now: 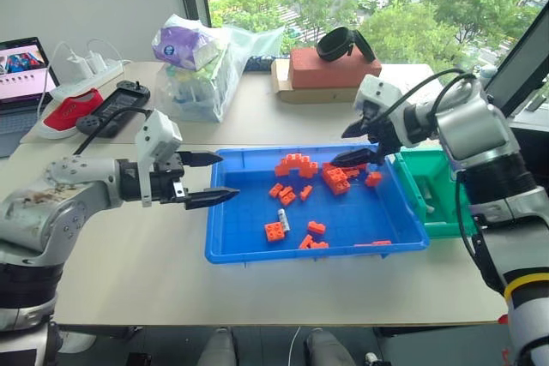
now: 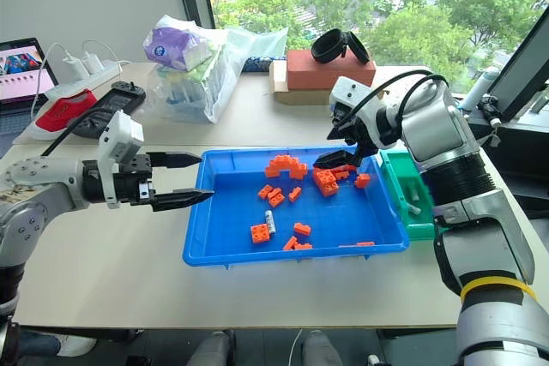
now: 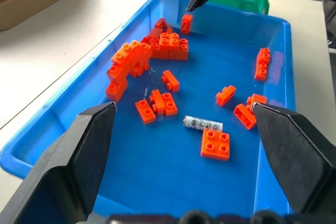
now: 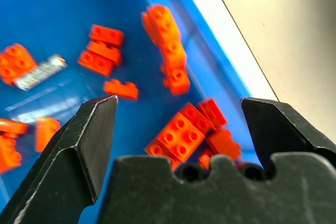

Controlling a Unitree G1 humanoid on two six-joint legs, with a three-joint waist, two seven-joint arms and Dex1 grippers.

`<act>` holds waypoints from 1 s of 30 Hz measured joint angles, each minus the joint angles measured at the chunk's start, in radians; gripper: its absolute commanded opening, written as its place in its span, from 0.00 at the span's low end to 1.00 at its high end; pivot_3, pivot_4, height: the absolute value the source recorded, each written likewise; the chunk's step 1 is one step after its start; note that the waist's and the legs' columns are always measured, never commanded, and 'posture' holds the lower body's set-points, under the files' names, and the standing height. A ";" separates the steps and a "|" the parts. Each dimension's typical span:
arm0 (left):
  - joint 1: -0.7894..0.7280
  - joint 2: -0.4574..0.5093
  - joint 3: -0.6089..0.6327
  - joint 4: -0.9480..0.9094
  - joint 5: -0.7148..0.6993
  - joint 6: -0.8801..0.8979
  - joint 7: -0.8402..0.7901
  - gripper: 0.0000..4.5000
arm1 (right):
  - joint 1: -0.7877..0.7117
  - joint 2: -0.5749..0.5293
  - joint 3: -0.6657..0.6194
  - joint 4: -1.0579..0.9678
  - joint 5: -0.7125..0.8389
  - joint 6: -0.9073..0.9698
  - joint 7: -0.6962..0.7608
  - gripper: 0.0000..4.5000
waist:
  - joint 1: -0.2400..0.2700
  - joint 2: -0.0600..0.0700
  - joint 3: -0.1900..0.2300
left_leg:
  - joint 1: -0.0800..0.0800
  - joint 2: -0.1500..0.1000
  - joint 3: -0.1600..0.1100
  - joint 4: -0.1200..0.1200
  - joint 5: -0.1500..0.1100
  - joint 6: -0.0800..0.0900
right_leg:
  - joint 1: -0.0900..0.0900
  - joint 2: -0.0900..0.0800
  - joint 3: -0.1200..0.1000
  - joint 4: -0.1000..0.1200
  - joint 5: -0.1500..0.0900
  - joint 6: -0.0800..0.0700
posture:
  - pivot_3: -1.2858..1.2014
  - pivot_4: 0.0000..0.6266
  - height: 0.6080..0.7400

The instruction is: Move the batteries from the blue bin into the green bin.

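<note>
My right gripper is to go next to the silvery battery's body (image 1: 283,220) (image 4: 41,72), beside the square orange brick in the blue bin, and close there.
The blue bin (image 1: 221,222) lies mid-table with scattered orange bricks (image 1: 336,179) in it. One silvery battery (image 1: 282,220) rests near the bin's front, beside an orange brick; it also appears between my left fingers' line of sight as the battery (image 3: 202,124). The green bin (image 1: 446,179) adjoins the blue bin's right side, and a small grey cylinder (image 1: 427,204) lies inside it. My left gripper (image 1: 228,177) is open and empty at the blue bin's left rim. My right gripper (image 1: 339,148) hangs open and empty over the bricks at the bin's far right.
At the back stand a plastic bag (image 1: 202,70), a red block (image 1: 330,70) with a black strap on it, a game controller (image 1: 111,109), a power strip (image 1: 81,83) and a laptop (image 1: 21,70). Bare table lies in front of the bins.
</note>
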 measured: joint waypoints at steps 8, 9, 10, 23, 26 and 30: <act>0.016 -0.003 0.035 -0.009 -0.039 -0.004 -0.052 1.00 | 0.158 0.011 0.120 -0.282 0.067 0.127 0.040 0.97 | 0.000 0.000 0.000 | 0.000 0.000 0.000 0.002 0.000 0.000 | 0.000 0.000 0.000 0.001 0.000 0.000 | 0.52 0.24 1.00; 0.016 -0.003 0.035 -0.009 -0.040 -0.004 -0.054 1.00 | 0.165 0.013 0.129 -0.292 0.067 0.134 0.037 0.97 | 0.000 0.000 0.000 | 0.000 0.000 0.000 0.002 0.000 0.000 | 0.000 0.000 0.000 0.001 0.000 0.000 | 0.52 0.24 1.00; 0.016 -0.003 0.036 -0.009 -0.041 -0.004 -0.056 1.00 | 0.169 0.014 0.138 -0.304 0.066 0.137 0.028 0.97 | 0.000 0.000 0.000 | 0.000 0.000 0.000 0.002 0.000 0.000 | 0.000 0.000 0.000 0.001 0.000 0.000 | 0.52 0.24 1.00; 0.017 0.051 0.135 -0.007 -0.082 0.013 -0.071 1.00 | 0.207 0.019 0.185 -0.337 0.060 0.139 -0.074 0.97 | -0.001 0.000 0.000 | 0.000 0.000 0.000 0.001 0.000 0.000 | 0.000 0.000 0.000 0.001 0.000 0.000 | 0.52 0.24 1.00; 0.017 0.121 0.165 -0.001 -0.096 0.049 -0.089 1.00 | 0.207 0.021 0.186 -0.339 0.061 0.143 -0.091 0.97 | 0.000 0.000 0.000 | 0.000 0.000 0.000 0.001 0.000 0.000 | 0.000 0.000 0.000 0.000 0.000 0.000 | 0.52 0.24 1.00; -0.024 0.159 0.199 0.015 -0.162 0.112 -0.104 1.00 | 0.207 0.092 0.189 -0.325 0.065 0.171 -0.137 0.97 | -0.001 -0.001 0.000 | 0.000 0.000 0.000 0.001 0.000 0.000 | 0.000 0.000 0.000 0.000 0.000 0.000 | 0.52 0.24 1.00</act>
